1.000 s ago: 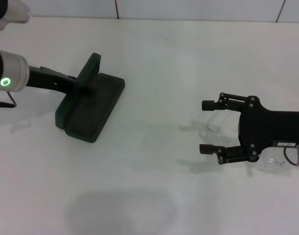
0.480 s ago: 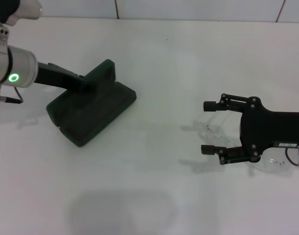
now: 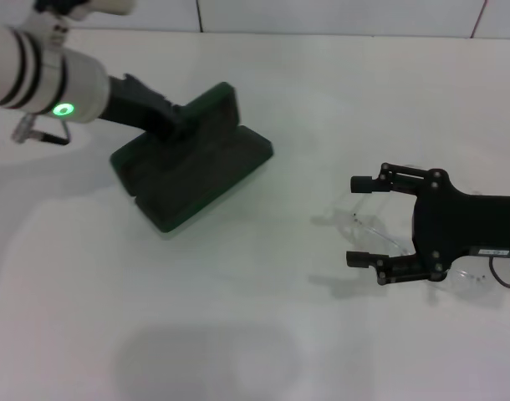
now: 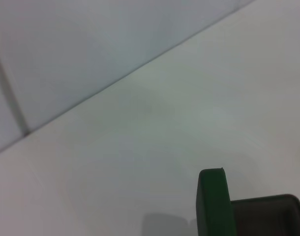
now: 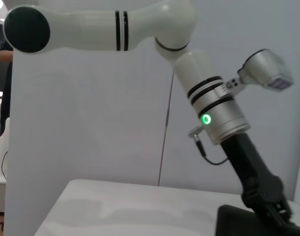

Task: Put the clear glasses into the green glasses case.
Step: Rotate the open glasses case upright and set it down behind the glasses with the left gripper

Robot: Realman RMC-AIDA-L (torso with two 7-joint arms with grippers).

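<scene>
My left gripper has the green glasses case. Next, I let go of it with that gripper on the bare table (image 3: 312, 199), beside the clear glasses.
The green glasses case (image 3: 201, 171) lies open at the table's back left, its lid (image 3: 215, 107) standing up. My left gripper (image 3: 176, 125) is shut on the case at the lid side. The left wrist view shows the lid's green edge (image 4: 213, 206) and the dark lining (image 4: 268, 216). The clear glasses (image 3: 368, 224) lie on the table at the right, partly hidden under my right gripper (image 3: 358, 220), which is open with its fingers on either side of the temples. One lens (image 3: 470, 281) shows beside the wrist. In the right wrist view the case (image 5: 241, 222) appears below the left arm.
The white tabletop (image 3: 263, 317) runs to a tiled wall (image 3: 322, 15) at the back. The left arm (image 5: 214, 110) reaches down from above in the right wrist view.
The left arm has carried the case to the right and toward the back, turning it as it went. The right gripper and the glasses have barely shifted.
</scene>
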